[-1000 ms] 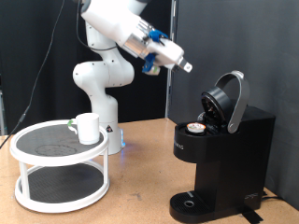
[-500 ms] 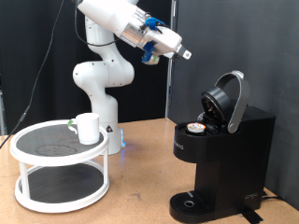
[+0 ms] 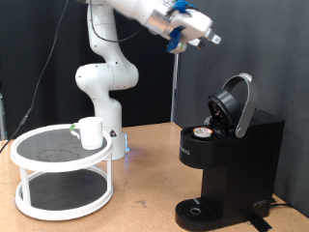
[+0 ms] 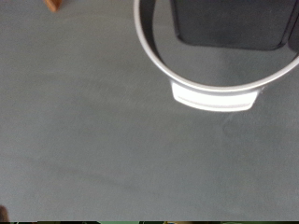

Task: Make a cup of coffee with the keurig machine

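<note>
The top of the silver handle (image 3: 245, 76) (image 4: 215, 96) on the keurig machine's raised lid is the next place my gripper will go to, closing its fingers on the way.
The keurig machine (image 3: 235, 159) stands at the exterior view's right with its rounded lid (image 3: 238, 102) hinged up. A small white pod with an orange rim (image 3: 202, 132) sits in its open holder. The cup (image 3: 92, 132), a white mug, stands on the top tier of a round white stand (image 3: 39, 166) at the left. My gripper (image 3: 214, 40) is high up, above and a little left of the open lid, pointing right. Its fingers are wide open and hold nothing. The wrist view shows no fingers, only a grey surface and a pale ring (image 4: 154, 58) around a dark shape.
The white robot base (image 3: 104, 92) stands behind the stand, on the wooden table (image 3: 145, 198). A dark curtain and a pole (image 3: 175, 87) are at the back. The machine's round drip base (image 3: 198, 211) is at the table's front right.
The gripper has swung up and to the right, from left of the machine to high above its open lid. Mug, pod and lid have not moved.
</note>
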